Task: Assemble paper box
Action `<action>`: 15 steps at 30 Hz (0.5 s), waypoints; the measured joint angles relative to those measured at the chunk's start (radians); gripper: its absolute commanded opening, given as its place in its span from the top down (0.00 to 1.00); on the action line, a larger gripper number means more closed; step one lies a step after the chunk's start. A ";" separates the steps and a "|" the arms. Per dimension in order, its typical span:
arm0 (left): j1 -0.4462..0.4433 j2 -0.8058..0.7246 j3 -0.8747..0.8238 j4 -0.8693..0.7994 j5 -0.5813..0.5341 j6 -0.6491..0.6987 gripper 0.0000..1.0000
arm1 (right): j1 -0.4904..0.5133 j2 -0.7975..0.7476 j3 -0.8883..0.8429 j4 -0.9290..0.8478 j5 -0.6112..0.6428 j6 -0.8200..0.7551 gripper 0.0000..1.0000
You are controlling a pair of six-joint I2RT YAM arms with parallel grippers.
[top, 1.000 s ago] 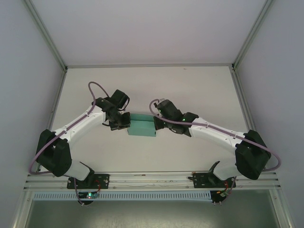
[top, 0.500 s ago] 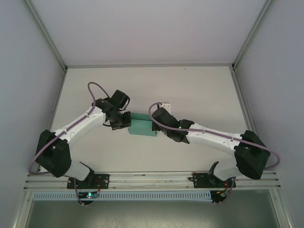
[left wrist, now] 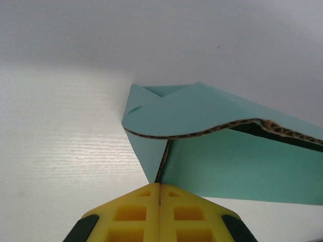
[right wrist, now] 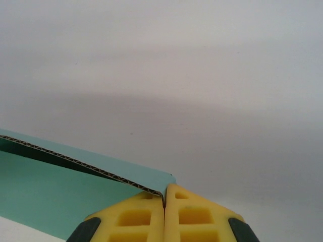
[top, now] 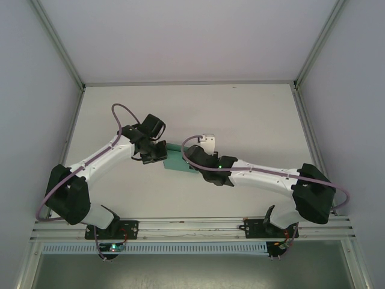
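The curved flap sticks out past the side my left gripper pinches, so it should open, back away and take the corner [left wrist: 167,142] where both meet.
The teal-green paper box [top: 177,160] lies partly folded at the middle of the white table, between my two arms. My left gripper [top: 157,154] pinches its left end; in the left wrist view the yellow fingers [left wrist: 159,185] are shut on a thin card edge of the paper box [left wrist: 237,161], with a curved flap arching above. My right gripper [top: 194,162] holds the box's right end; in the right wrist view its yellow fingers [right wrist: 164,197] are shut on a corner of the paper box [right wrist: 55,189].
The white table [top: 252,120] extends behind the box to the back wall. Metal frame posts [top: 308,129] run along both sides. The arm bases sit on the rail [top: 192,229] at the near edge.
My right gripper has slid left and nearer along the box and covers more of its right end. The box has tilted and looks narrower from above. The left arm has barely moved.
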 measured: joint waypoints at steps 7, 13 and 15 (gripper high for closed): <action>-0.002 0.005 -0.002 0.027 -0.003 -0.006 1.00 | 0.055 0.009 -0.024 0.000 0.102 0.027 1.00; -0.008 0.006 -0.002 0.027 -0.011 -0.007 1.00 | 0.080 0.042 -0.047 0.058 0.194 0.051 1.00; -0.009 0.005 -0.002 0.027 -0.012 -0.007 1.00 | 0.082 0.044 -0.056 0.080 0.208 0.045 1.00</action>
